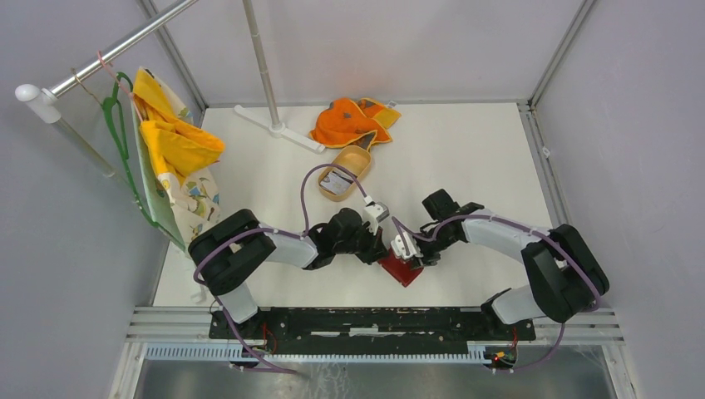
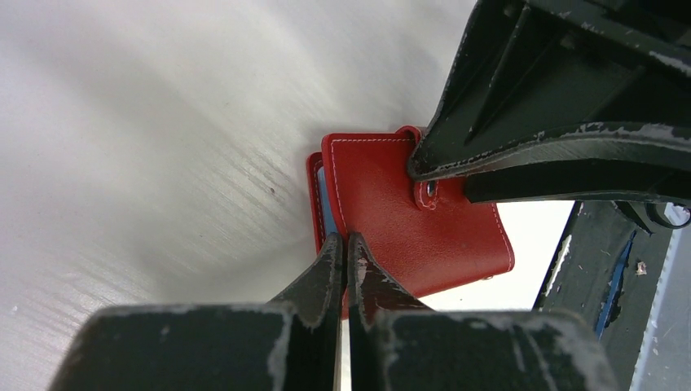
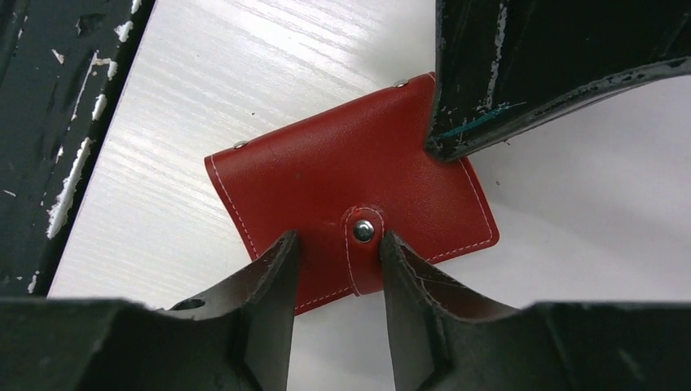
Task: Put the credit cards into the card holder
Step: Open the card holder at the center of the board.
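Note:
With the snap tab fastening the card holder's cover, my right gripper should pull the snap tab up before my left gripper takes the cover's free corner (image 2: 332, 142).
The red card holder (image 1: 402, 269) lies folded flat on the white table between the two arms, its snap tab (image 3: 361, 244) fastened. A pale blue-grey strip (image 2: 327, 204) shows at its edge. My left gripper (image 2: 344, 241) is shut, its tips set against the holder's (image 2: 399, 212) left edge. My right gripper (image 3: 336, 244) is open, one finger on each side of the snap tab on the holder (image 3: 326, 171). In the top view both grippers, left (image 1: 384, 249) and right (image 1: 409, 253), meet over the holder. Grey and white credit cards (image 1: 336, 182) lie in a tan oval tray (image 1: 356, 160) farther back.
An orange cloth (image 1: 353, 123) lies at the back of the table. Beside it stands a white pole on a flat base (image 1: 278, 129). Yellow and patterned cloths (image 1: 173, 141) hang from a rail at the left. Metal rails (image 1: 374, 320) run along the near edge.

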{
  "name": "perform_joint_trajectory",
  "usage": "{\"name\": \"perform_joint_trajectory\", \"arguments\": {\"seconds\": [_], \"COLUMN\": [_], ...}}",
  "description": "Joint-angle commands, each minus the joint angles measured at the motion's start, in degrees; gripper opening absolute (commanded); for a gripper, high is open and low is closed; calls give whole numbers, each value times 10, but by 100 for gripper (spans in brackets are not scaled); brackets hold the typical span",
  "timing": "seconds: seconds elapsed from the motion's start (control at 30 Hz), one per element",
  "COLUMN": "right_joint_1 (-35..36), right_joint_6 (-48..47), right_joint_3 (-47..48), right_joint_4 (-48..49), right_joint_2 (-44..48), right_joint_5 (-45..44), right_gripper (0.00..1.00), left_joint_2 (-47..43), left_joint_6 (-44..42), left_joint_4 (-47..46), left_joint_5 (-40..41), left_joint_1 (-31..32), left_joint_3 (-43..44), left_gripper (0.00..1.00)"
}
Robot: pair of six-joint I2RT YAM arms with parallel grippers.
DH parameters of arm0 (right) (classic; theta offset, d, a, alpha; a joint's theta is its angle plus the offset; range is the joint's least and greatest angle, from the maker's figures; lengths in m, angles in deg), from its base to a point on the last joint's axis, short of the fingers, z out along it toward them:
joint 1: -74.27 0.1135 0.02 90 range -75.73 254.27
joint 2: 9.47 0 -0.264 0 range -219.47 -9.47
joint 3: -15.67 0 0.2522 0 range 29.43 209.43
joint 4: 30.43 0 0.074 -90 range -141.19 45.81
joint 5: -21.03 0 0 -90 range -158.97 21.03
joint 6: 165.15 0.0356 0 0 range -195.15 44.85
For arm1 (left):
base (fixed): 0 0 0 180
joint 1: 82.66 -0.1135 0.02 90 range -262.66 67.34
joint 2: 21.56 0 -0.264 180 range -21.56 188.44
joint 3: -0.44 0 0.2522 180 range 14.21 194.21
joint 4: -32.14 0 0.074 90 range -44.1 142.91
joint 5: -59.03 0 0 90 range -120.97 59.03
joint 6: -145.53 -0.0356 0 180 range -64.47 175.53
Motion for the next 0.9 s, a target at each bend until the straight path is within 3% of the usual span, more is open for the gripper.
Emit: {"name": "perform_joint_trajectory", "arguments": {"seconds": [0.0,0.27,0.47,0.73,0.8,0.87], "right_joint_1": [12,14,-32,-78,-82,-90], "right_joint_6": [27,31,55,90,110,132], "right_joint_3": [-1,7,23,12,13,13], "right_joint_4": [14,13,11,40,51,62], "right_joint_2": [-32,-28,9,43,44,49], "right_joint_5": [-66,-86,-2,38,43,56], "right_gripper": [38,0,0,0,0,0], "left_joint_2": [9,9,-5,-7,-9,-17], "left_joint_6": [-15,-18,-24,-33,-22,-3], "left_joint_4": [13,24,41,76,78,75], "left_joint_5": [-7,7,31,68,81,92], "left_joint_1": [3,2,1,-1,-2,-3], "left_joint_3": [14,14,14,50,61,68], "left_gripper": [2,2,2,4,12,27]}}
